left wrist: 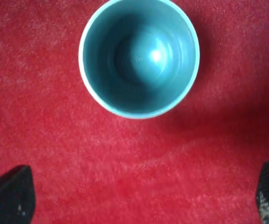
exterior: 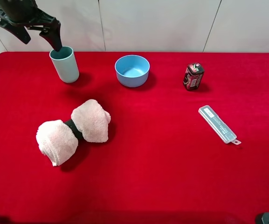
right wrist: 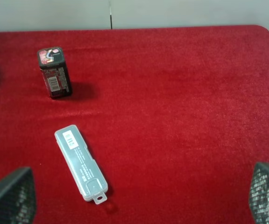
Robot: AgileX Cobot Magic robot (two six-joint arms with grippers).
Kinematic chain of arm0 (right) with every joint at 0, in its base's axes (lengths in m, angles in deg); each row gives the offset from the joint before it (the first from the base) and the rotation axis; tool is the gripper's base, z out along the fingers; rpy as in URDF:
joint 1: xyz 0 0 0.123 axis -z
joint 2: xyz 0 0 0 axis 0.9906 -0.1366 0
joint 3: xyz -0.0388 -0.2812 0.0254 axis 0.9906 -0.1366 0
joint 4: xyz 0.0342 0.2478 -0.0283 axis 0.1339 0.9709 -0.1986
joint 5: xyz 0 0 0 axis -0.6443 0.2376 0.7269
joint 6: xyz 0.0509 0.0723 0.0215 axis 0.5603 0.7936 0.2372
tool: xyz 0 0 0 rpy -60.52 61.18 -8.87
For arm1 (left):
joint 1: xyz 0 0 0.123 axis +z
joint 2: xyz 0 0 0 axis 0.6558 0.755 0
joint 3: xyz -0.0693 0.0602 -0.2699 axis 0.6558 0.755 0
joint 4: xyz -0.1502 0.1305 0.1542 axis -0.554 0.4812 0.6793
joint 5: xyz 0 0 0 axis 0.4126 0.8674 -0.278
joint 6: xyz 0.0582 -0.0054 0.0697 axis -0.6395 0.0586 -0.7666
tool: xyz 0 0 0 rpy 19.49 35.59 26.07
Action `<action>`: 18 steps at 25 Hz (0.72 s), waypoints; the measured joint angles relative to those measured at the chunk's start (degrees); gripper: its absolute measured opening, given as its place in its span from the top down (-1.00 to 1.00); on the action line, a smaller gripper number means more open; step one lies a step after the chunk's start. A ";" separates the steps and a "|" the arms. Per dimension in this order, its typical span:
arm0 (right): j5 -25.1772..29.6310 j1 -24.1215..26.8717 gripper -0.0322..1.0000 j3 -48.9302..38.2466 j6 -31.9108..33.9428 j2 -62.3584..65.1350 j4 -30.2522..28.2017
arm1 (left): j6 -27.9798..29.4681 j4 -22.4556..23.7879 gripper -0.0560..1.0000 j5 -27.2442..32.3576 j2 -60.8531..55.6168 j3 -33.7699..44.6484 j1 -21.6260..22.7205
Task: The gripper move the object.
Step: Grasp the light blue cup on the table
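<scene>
Next, my left gripper closes on the rim of the teal-green cup (exterior: 72, 52) (left wrist: 197, 65), on its side facing the light-blue bowl.
The teal-green cup (exterior: 64, 64) stands upright and empty on the red cloth at the far left. My left gripper (exterior: 41, 39) hovers above and just behind it, open, with one fingertip near the cup's rim. In the left wrist view I look down into the cup (left wrist: 139, 56), which lies ahead of the open gripper (left wrist: 139, 196) and not between its fingertips (left wrist: 8, 196). My right gripper (right wrist: 138, 196) is open and empty over the right side of the table. It does not show in the high view.
A light-blue bowl (exterior: 132, 70) stands right of the cup. A rolled pink towel (exterior: 73, 130) lies in front of the cup. A black and red box (exterior: 193, 76) (right wrist: 54, 72) and a flat grey case (exterior: 219, 124) (right wrist: 80, 162) lie on the right.
</scene>
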 joint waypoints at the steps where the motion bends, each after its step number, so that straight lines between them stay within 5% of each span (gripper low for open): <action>1: 0.00 0.00 -0.41 0.00 0.00 0.00 0.00 | -0.35 0.00 -0.86 -0.64 0.23 0.00 0.00; 18: 0.00 0.00 -0.41 0.00 0.00 0.00 0.00 | -4.60 -3.05 -0.84 -6.27 8.43 -3.57 -6.70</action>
